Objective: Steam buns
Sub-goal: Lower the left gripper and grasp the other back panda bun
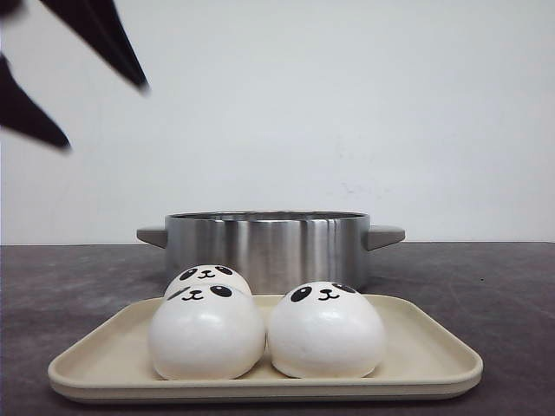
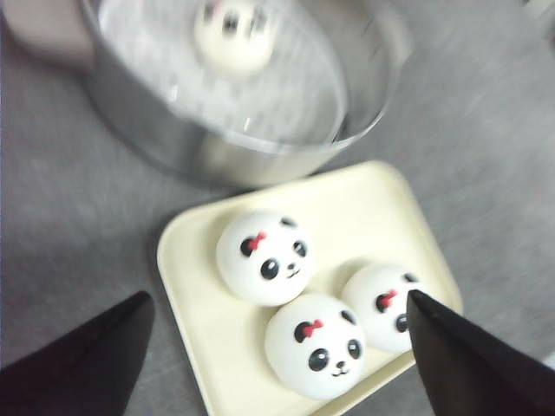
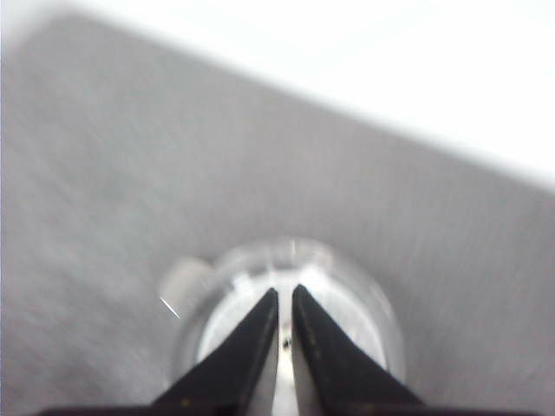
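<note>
I should close my left gripper around the sides of the panda-face bun (image 1: 206, 277) (image 2: 268, 258) at the back of the cream tray, closest to the steel pot.
Three white panda-face buns lie on a cream tray (image 1: 425, 351): two at the front (image 1: 205, 334) (image 1: 327, 334) and one behind (image 1: 206, 276). In the left wrist view they show with red bows (image 2: 264, 256) (image 2: 315, 345) (image 2: 381, 303). A fourth bun (image 2: 232, 35) sits inside the steel pot (image 1: 269, 247) behind the tray. My left gripper (image 1: 104, 114) is open and empty, high up at the left; it is well above the tray in its own view (image 2: 277, 299). My right gripper (image 3: 286, 291) is shut and empty, high above the pot (image 3: 381, 321).
The pot has grey side handles (image 1: 384, 235) and stands close behind the tray (image 2: 195, 286) on a dark grey tabletop (image 1: 486, 286). A white wall is behind.
</note>
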Action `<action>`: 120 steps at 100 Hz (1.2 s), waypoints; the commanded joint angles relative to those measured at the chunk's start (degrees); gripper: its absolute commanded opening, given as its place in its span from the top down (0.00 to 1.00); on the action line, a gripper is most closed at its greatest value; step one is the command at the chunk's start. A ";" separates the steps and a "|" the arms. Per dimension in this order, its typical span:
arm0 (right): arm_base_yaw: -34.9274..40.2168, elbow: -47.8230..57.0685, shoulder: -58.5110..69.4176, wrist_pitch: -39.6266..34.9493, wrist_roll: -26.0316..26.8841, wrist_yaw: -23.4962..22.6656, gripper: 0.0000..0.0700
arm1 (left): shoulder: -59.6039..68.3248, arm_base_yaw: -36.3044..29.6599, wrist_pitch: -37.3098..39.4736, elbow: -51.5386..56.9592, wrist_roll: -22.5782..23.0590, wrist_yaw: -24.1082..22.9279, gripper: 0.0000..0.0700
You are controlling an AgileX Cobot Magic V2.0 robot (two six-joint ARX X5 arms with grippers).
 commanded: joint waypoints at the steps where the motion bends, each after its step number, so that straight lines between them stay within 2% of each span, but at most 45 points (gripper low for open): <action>1: 2.56 1.46 -2.82 -0.68 -1.68 3.13 0.97 | 4.61 -1.40 2.29 1.01 -2.40 -0.42 0.20; 11: 6.19 1.46 -8.52 -2.14 -1.60 6.43 0.97 | 11.26 -2.95 4.17 1.84 -4.22 -1.73 0.20; 32: 10.03 1.46 -16.85 -8.92 0.87 11.52 0.97 | 23.02 -5.66 4.68 6.10 -4.20 -3.39 0.20; 45: 10.73 1.46 -20.24 -10.97 1.90 13.84 0.98 | 28.17 -7.08 5.46 8.85 -4.17 -5.92 0.21; 78: 10.73 1.46 -24.20 -14.75 2.34 18.51 0.98 | 34.45 -8.57 5.05 11.28 -4.48 -6.21 0.23; 86: 10.73 1.46 -24.35 -15.82 2.54 18.91 0.98 | 34.58 -8.76 4.81 11.28 -4.48 -6.21 0.37; 95: 10.73 1.44 -24.30 -16.68 2.97 18.91 0.97 | 34.58 -8.92 4.79 11.28 -4.46 -6.19 0.61; 99: 10.73 1.33 -24.24 -16.63 2.95 18.91 0.97 | 34.58 -8.92 4.81 11.28 -4.44 -6.21 0.74; 105: 10.73 1.25 -24.24 -16.63 2.95 18.91 0.98 | 34.58 -8.92 4.94 11.28 -4.28 -6.21 1.00; 120: 10.73 1.25 -24.24 -16.65 2.93 18.88 0.97 | 34.58 -8.92 4.92 11.28 -3.93 -7.10 0.99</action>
